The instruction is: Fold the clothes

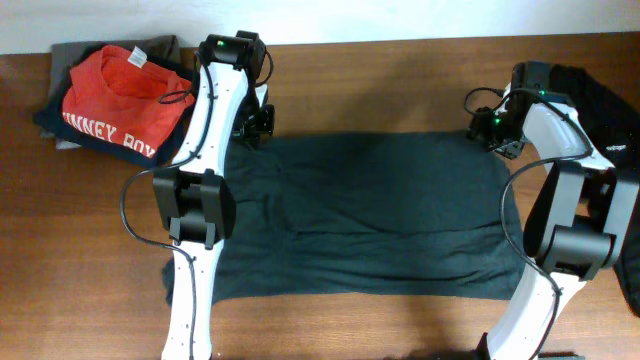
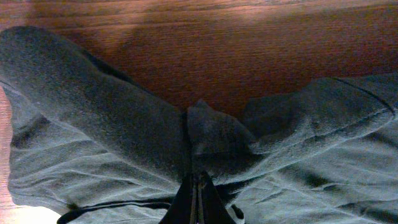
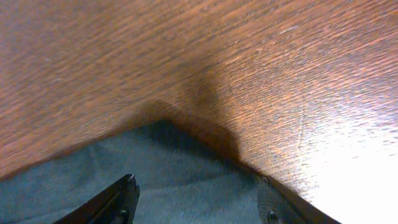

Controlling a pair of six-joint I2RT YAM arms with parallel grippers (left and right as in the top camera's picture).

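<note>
The shirt's loose corner lies at a slant across the open fingers of my right gripper, so that gripper should rise, turn and pinch the shirt's side edge [image 3: 211,158] near that corner.
A dark grey-green shirt [image 1: 370,215] lies spread flat across the middle of the wooden table. My left gripper [image 1: 256,122] is at the shirt's far left corner. In the left wrist view the jaws [image 2: 199,182] are shut on a pinched, bunched ridge of the shirt [image 2: 124,143]. My right gripper [image 1: 490,130] is over the shirt's far right corner. In the right wrist view its fingers [image 3: 198,186] are open, with the shirt's corner [image 3: 180,162] lying between them, not gripped.
A pile of folded clothes with a red printed shirt [image 1: 110,92] on top sits at the far left corner. Another dark garment [image 1: 600,95] lies at the right edge behind my right arm. Bare wood table [image 1: 380,85] runs beyond the shirt.
</note>
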